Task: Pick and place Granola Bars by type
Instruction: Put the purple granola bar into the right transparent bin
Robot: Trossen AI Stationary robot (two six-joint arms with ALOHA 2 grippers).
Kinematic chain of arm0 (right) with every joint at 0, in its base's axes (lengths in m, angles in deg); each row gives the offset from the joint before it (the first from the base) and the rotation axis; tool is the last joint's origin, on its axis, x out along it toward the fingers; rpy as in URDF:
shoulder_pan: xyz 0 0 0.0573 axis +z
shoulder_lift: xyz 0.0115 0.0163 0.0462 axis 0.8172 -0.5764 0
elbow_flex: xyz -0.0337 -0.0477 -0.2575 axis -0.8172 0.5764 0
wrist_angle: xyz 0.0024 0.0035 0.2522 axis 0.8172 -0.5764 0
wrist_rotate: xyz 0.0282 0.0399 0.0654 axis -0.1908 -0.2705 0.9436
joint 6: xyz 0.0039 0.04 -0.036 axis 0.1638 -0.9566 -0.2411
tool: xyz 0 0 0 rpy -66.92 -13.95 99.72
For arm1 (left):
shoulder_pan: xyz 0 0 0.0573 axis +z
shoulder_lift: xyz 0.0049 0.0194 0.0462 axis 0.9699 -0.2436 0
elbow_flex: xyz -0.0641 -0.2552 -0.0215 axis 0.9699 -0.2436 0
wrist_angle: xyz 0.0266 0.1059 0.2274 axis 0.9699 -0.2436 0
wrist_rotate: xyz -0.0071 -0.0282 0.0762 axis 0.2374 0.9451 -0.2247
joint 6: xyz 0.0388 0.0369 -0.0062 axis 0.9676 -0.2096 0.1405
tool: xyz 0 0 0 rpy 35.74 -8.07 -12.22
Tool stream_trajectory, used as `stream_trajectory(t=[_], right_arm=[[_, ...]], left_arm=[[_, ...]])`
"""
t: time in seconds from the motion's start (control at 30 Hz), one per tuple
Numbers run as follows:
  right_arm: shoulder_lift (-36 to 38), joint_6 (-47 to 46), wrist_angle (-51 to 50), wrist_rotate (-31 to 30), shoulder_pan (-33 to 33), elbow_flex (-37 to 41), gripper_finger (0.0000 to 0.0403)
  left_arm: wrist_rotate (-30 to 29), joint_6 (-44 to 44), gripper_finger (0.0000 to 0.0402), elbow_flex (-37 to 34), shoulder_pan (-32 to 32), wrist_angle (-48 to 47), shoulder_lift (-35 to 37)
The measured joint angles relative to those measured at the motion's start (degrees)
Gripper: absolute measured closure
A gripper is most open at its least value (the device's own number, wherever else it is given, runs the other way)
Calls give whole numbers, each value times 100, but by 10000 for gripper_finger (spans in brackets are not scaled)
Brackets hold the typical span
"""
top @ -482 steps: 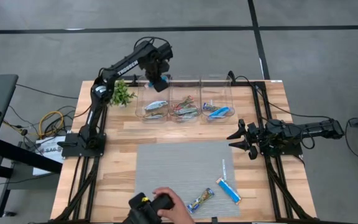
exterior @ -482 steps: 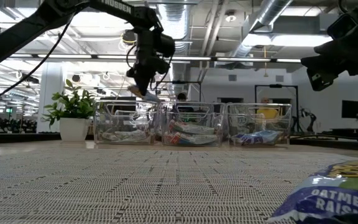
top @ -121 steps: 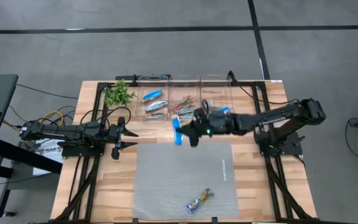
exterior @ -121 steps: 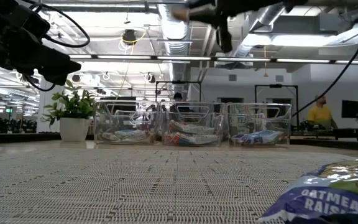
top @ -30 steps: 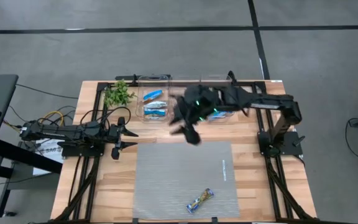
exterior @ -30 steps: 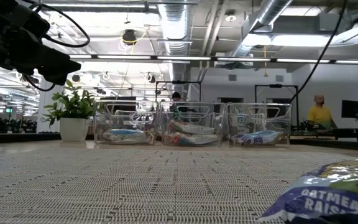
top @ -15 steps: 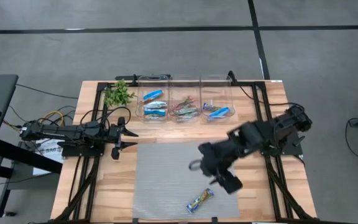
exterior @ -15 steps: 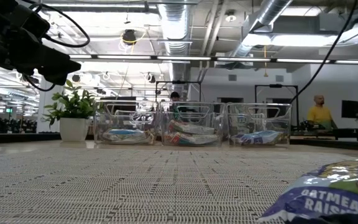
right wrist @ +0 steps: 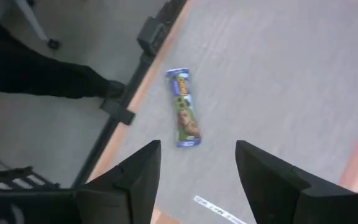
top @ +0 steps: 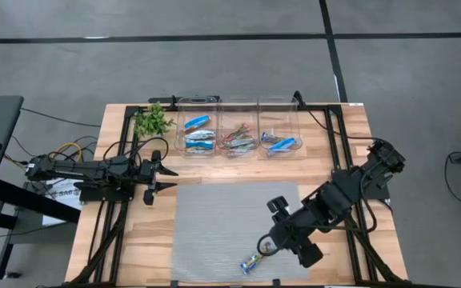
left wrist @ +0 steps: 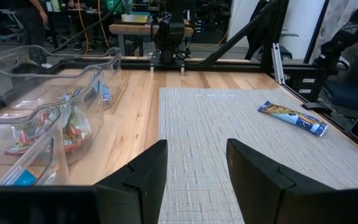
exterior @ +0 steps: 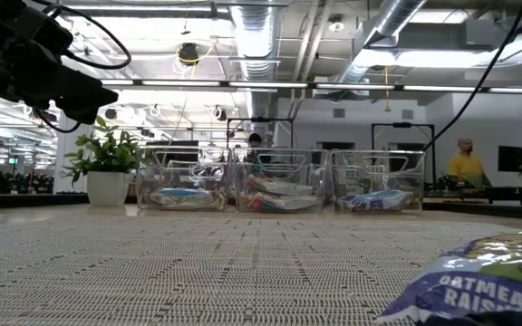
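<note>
The brown part of the granola bar (top: 265, 250) (right wrist: 188, 121), toward the granola bar's end farther from the table's front edge, will be gripped by my right gripper.
One granola bar (top: 256, 258) in a blue-and-yellow wrapper lies flat on the grey mat (top: 214, 224) near the table's front edge; it also shows as the bar (right wrist: 185, 115), the bar (left wrist: 291, 117) and the bar (exterior: 488, 285). My right gripper (top: 269, 240) hovers open above the mat, just far-right of the bar, its fingers (right wrist: 135, 177) pointing down at it without touching. Three clear bins (top: 238, 128) at the far edge hold sorted bars. My left gripper (top: 152, 180) rests open at the mat's left edge.
A green plant sprig (top: 154, 120) stands left of the bins. A thin white strip (right wrist: 216, 208) lies on the mat under my right gripper. A person in dark clothing (right wrist: 36, 68) stands just beyond the table's near edge. Bare mat stretches left of the bar.
My right gripper has swung from the far bins toward the table's near edge, across the mat, and come down over the lone bar. The bar has kept still.
</note>
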Motion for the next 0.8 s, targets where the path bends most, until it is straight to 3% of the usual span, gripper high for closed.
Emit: stream_trajectory(t=[0.2,0.47,0.53,0.8], right_arm=[[-89,3,418,-195,-17,731,206],[-343,11,2520,-173,-12,2239,205],[-453,10,2583,-155,27,2507,206],[-1391,182,3102,-124,130,2652,202]], left_arm=[[0,32,244,-2,0,2,0],[0,33,244,-2,2,2,0],[0,-3,244,-2,0,2,0],[2,-18,244,0,0,0,-4]])
